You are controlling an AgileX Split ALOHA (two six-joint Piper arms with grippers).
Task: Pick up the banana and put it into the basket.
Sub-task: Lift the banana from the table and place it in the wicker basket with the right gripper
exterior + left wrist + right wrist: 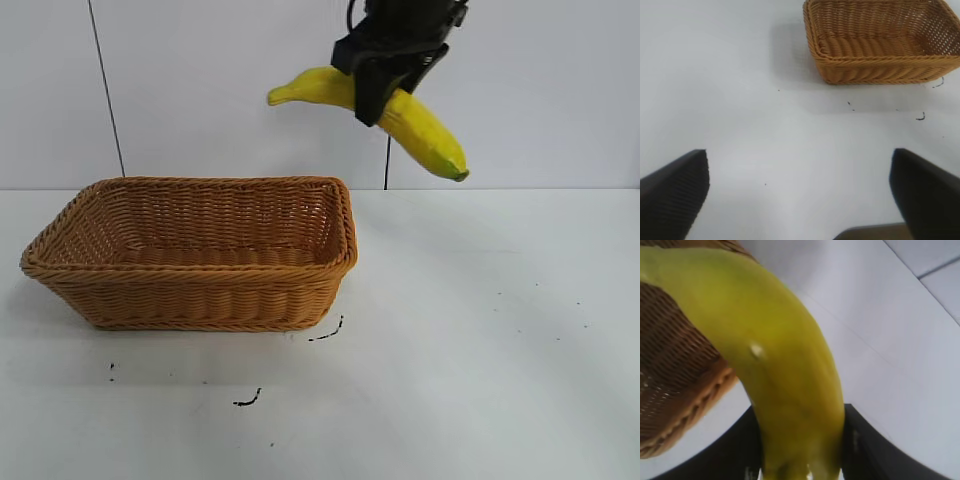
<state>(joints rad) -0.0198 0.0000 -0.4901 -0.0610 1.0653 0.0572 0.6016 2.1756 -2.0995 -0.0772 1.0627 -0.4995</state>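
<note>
I will let go of the banana with my right gripper, laying it lengthwise on the basket's bottom, midway (200,245) along its back side.
My right gripper (385,85) is shut on the yellow banana (425,130) and holds it high in the air, just right of the basket's right end. The banana slopes, stem end up towards the left, dark-green tip down to the right. It fills the right wrist view (785,375) between the black fingers (867,450). The woven wicker basket (200,300) stands empty on the white table at the left; it also shows in the left wrist view (880,70) and the right wrist view (670,405). My left gripper (800,195) is open and empty over bare table, away from the basket.
The white table (480,330) has small black marks (326,333) in front of the basket. Thin dark seams (105,90) run down the white back wall.
</note>
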